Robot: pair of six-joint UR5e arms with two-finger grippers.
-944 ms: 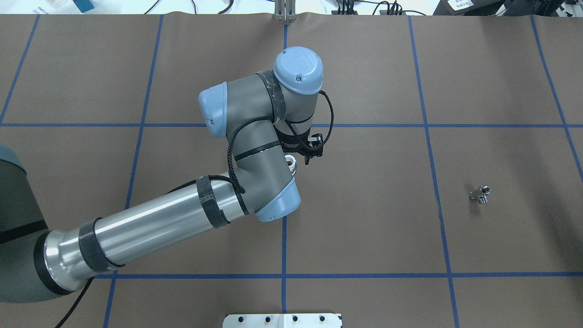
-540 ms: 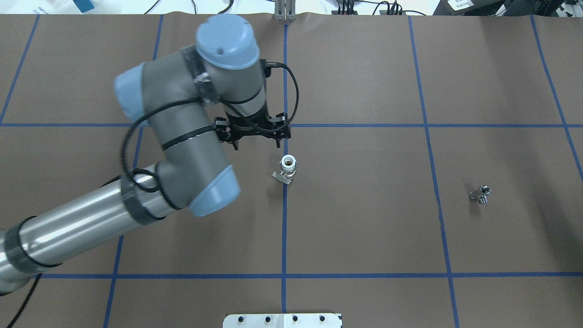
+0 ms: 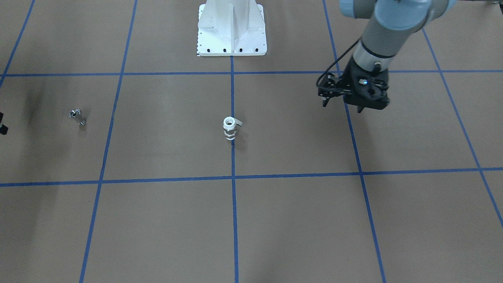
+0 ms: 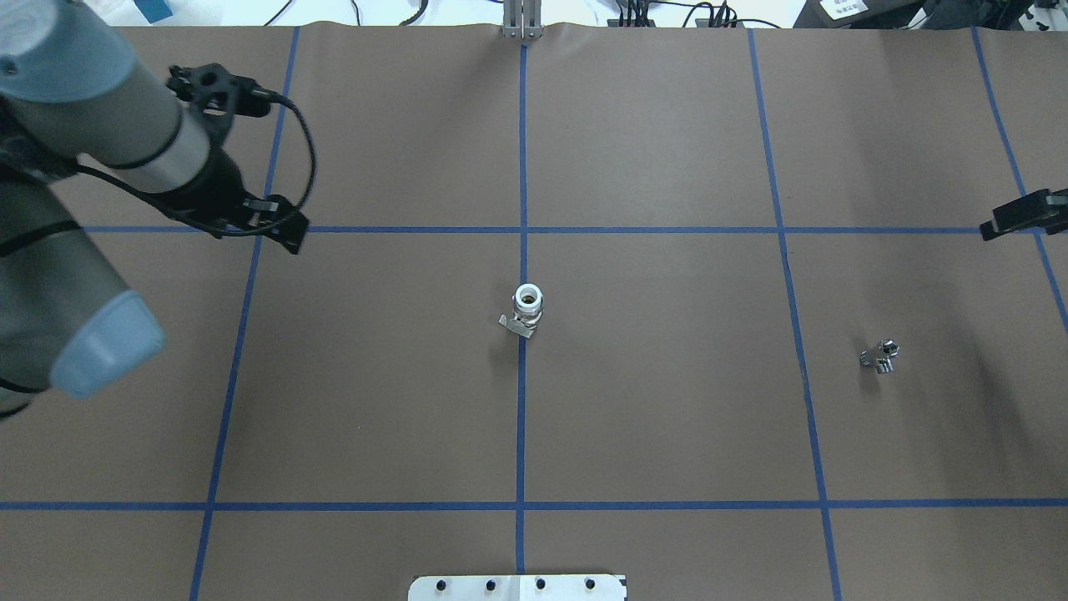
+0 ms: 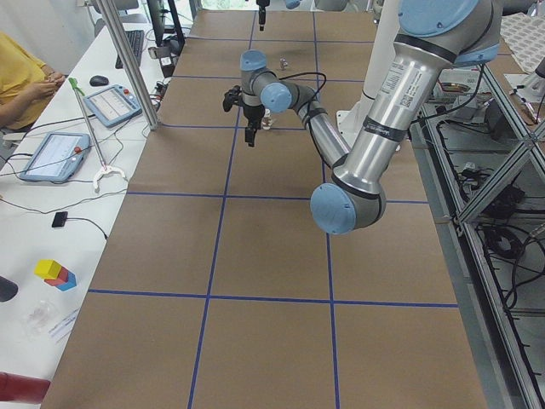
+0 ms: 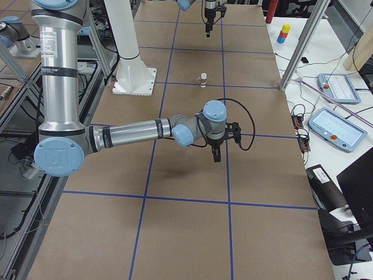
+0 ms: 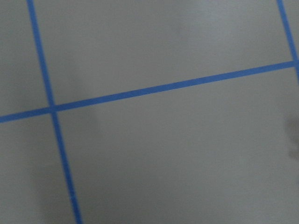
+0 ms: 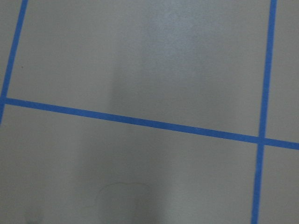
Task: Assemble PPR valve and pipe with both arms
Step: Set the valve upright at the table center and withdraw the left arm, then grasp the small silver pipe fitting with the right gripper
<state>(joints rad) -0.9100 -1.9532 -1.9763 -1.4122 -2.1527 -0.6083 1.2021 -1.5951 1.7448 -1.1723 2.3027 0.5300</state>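
The robot's right gripper needs to close on the shiny pipe's open end [image 3: 75, 113], which is the end farther from the white PPR valve.
The white PPR valve [image 4: 527, 307] stands upright on the middle tape line, its hollow top up and its lever to one side; it also shows in the front view [image 3: 229, 129]. The shiny pipe [image 4: 880, 355] lies alone on the robot's right [image 3: 77, 116]. My left gripper [image 3: 342, 107] is open and empty. It hangs over the mat far to the valve's left [image 4: 259, 234]. Only the edge of my right gripper [image 4: 1018, 219] shows, beyond and to the right of the pipe. It is open. Both wrist views show only mat and tape.
The white bolted pedestal [image 3: 232, 35] stands at the robot's side of the mat. Blue tape lines [image 4: 523, 417] divide the brown mat. A side table with tablets [image 5: 55, 153] and a seated person [image 5: 21, 77] lies beyond the far edge.
My left arm has swung away from the valve towards the far left. The valve stands where it was. My right gripper has come into view at the right edge.
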